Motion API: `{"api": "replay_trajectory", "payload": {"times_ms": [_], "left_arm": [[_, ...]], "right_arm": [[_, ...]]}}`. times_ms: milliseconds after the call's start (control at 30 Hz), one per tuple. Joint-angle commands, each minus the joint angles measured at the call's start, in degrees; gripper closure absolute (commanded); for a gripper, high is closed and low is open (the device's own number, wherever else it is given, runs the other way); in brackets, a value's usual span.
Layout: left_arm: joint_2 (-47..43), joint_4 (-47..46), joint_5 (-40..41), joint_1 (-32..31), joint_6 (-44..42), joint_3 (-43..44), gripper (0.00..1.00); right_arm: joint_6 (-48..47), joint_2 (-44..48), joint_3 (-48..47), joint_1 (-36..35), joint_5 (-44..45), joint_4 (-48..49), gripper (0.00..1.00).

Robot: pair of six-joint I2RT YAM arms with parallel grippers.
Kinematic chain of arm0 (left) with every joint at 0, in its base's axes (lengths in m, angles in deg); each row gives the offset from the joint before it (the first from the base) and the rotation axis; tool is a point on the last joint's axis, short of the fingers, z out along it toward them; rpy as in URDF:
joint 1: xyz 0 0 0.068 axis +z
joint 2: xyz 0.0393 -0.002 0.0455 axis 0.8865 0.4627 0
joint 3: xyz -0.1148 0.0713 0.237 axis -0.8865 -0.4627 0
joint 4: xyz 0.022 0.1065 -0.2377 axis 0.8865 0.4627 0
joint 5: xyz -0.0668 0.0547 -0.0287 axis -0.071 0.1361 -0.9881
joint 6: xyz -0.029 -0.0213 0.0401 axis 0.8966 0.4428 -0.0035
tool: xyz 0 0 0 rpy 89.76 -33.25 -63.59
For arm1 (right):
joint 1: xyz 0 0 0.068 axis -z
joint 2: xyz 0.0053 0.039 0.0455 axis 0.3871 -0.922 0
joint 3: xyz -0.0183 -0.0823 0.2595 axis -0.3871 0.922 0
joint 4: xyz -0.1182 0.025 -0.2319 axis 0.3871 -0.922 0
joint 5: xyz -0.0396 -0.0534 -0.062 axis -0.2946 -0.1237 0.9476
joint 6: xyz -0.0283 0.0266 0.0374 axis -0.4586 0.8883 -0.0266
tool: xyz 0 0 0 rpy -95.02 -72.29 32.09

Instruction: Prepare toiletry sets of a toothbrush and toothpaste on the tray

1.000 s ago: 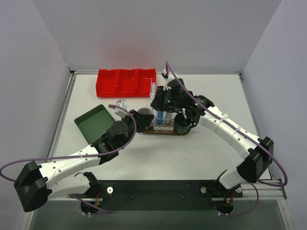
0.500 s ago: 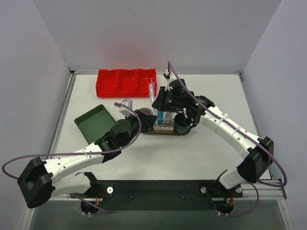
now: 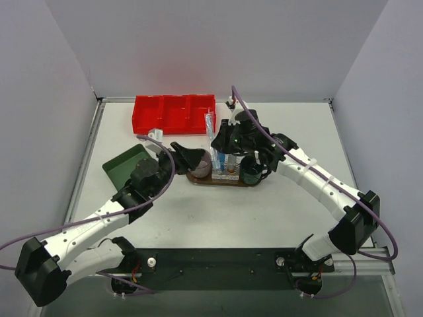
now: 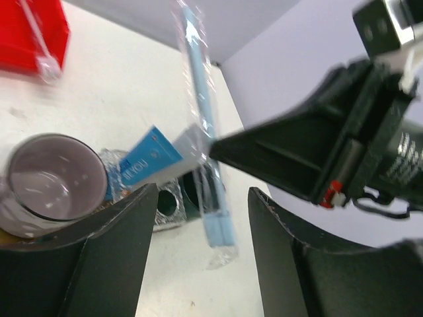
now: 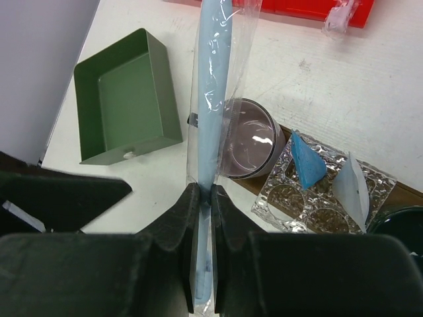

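I have my right gripper on the toothbrush's neck, short of its head, so I will hold the toothbrush's handle with my left gripper while my right gripper takes the head (image 4: 219, 230).
My right gripper (image 5: 205, 193) is shut on a light blue toothbrush (image 5: 215, 86) in a clear wrapper and holds it roughly level above the table, pointing front to back, over the tray; it also shows from above (image 3: 210, 125). The dark brown oval tray (image 3: 201, 178) carries a purple-grey cup (image 5: 248, 139), a foil holder (image 5: 310, 205) with a blue tube (image 5: 307, 162) and a white tube (image 5: 350, 188), and a dark green cup (image 5: 396, 231). My left gripper (image 4: 201, 264) is open and empty at the tray's left end, and the toothbrush (image 4: 205, 132) hangs just ahead of its jaws.
A red three-compartment bin (image 3: 173, 113) stands at the back with another wrapped toothbrush (image 5: 340, 16) at its front edge. A dark green box (image 3: 129, 168) lies left of the tray, under my left arm. The two arms are close together over the tray.
My left arm has drawn back to the left, and its gripper now points at the tray's left end. My right gripper has stayed nearly still with the toothbrush.
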Motion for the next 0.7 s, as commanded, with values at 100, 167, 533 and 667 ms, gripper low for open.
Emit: {"api": "replay_trajectory", "payload": {"times_ms": [100,167,533,667], "left_arm": [[-1.6,5.2,-10.0,11.9,0.7,6.1,0.33],[-0.1,5.1,-14.5,14.7,1.8,7.8,0.33],[9.1,1.7,-24.2,16.6,3.6,14.2,0.32],[9.7,3.3,-22.9,16.7,4.0,13.9,0.37]], "right_arm": [[-5.0,5.1,1.4,-1.3,0.7,2.0,1.00],[-7.0,5.3,1.3,-2.6,0.9,1.3,1.00],[-13.0,4.5,-0.9,-7.8,1.2,-2.7,1.00],[-13.7,4.4,-0.9,-8.4,0.5,-3.1,1.00]]}}
